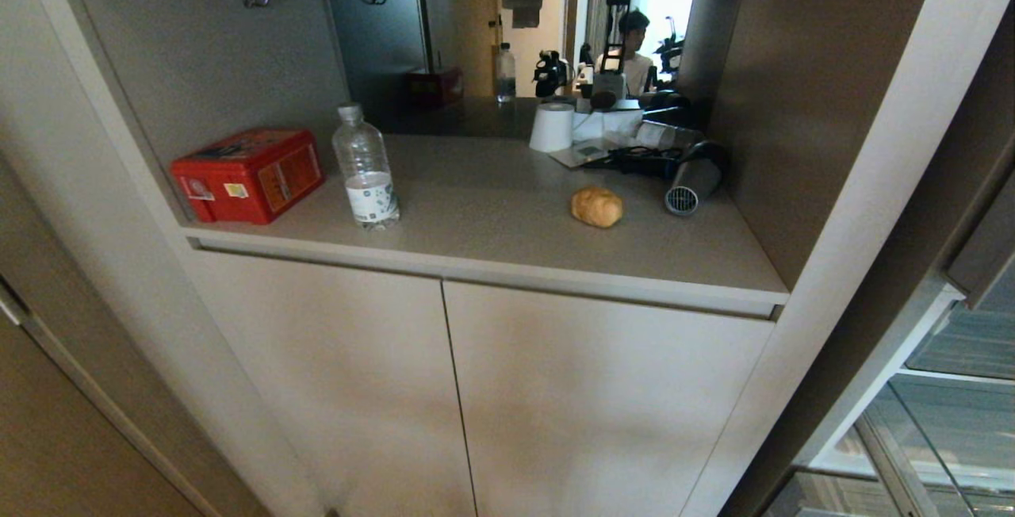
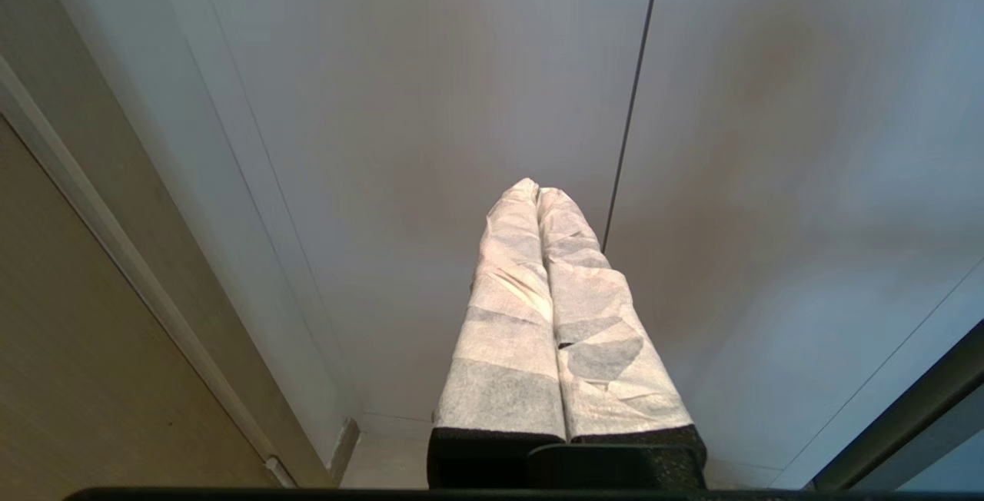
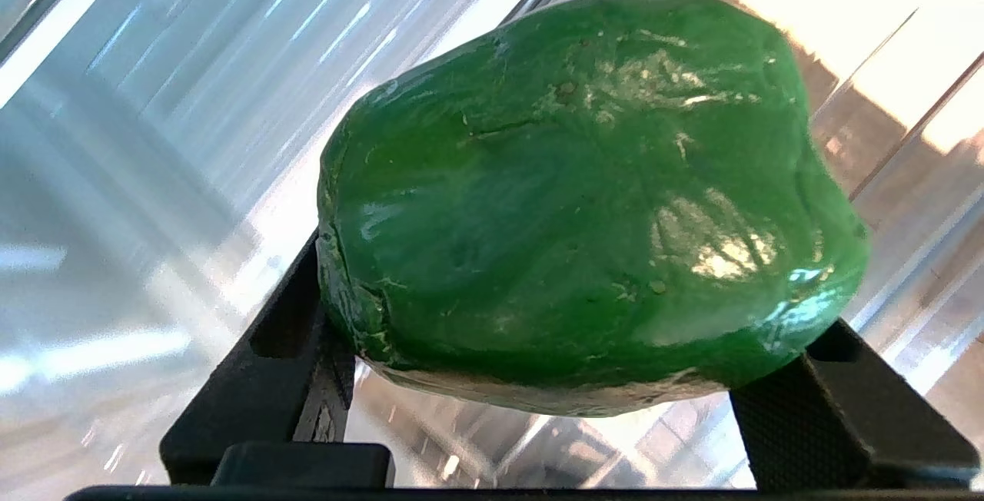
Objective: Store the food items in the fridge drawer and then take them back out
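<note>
My right gripper is holding the green bell pepper. It will let go of the pepper on the clear, ribbed fridge panel (image 1: 1000, 433), just below the white bar.
My right gripper (image 3: 565, 332) is shut on the glossy green bell pepper (image 3: 584, 194), its black fingers (image 3: 296, 347) pressing the pepper's two sides. Blurred clear, ribbed fridge panels (image 3: 154, 140) lie behind the pepper. The same glassy fridge interior (image 1: 951, 398) shows at the head view's lower right, and I cannot tell whether it is the fridge drawer. The golden-brown roll (image 1: 596, 207) lies on the counter (image 1: 492, 224), right of centre. Neither arm appears in the head view. My left gripper (image 2: 536, 192) is shut and empty, parked in front of pale cabinet doors (image 2: 430, 101).
A red tin box (image 1: 247, 174) and a clear water bottle (image 1: 365, 170) stand at the counter's left. A hair dryer (image 1: 691, 181), an upturned white cup (image 1: 552, 127) and cables crowd the back right. A mirror behind them reflects a seated person (image 1: 633, 49).
</note>
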{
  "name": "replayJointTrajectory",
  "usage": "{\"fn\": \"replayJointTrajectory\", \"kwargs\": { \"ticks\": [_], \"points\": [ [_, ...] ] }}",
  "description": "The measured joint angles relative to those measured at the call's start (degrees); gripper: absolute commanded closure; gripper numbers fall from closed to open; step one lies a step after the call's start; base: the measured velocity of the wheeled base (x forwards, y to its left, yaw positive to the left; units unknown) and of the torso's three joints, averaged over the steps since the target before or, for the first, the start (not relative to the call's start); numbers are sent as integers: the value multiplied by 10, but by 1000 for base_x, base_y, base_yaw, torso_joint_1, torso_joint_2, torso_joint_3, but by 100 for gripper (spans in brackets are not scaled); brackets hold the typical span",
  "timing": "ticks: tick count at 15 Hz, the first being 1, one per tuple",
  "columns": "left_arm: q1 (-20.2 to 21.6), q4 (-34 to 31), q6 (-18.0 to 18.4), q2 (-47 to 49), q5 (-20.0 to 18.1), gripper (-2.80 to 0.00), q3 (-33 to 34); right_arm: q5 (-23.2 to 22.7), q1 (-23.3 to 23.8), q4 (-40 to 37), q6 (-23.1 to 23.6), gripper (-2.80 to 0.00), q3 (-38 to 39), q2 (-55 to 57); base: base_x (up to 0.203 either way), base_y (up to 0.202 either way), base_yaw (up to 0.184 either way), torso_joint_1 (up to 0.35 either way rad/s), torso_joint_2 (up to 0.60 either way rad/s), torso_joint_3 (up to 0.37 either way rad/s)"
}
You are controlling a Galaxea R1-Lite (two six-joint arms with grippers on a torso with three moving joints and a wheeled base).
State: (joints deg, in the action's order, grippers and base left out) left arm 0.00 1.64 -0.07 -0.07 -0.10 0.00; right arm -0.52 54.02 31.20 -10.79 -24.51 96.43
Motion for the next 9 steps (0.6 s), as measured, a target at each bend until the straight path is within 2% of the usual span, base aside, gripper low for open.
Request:
{"fn": "replayJointTrajectory", "kwargs": {
  "ticks": [9],
  "points": [
    [0, 0, 0, 0, 0, 0, 0, -2, 13, 17, 9, 0, -38, 55, 0, 0, 0, 0, 0, 0]
  ]
}}
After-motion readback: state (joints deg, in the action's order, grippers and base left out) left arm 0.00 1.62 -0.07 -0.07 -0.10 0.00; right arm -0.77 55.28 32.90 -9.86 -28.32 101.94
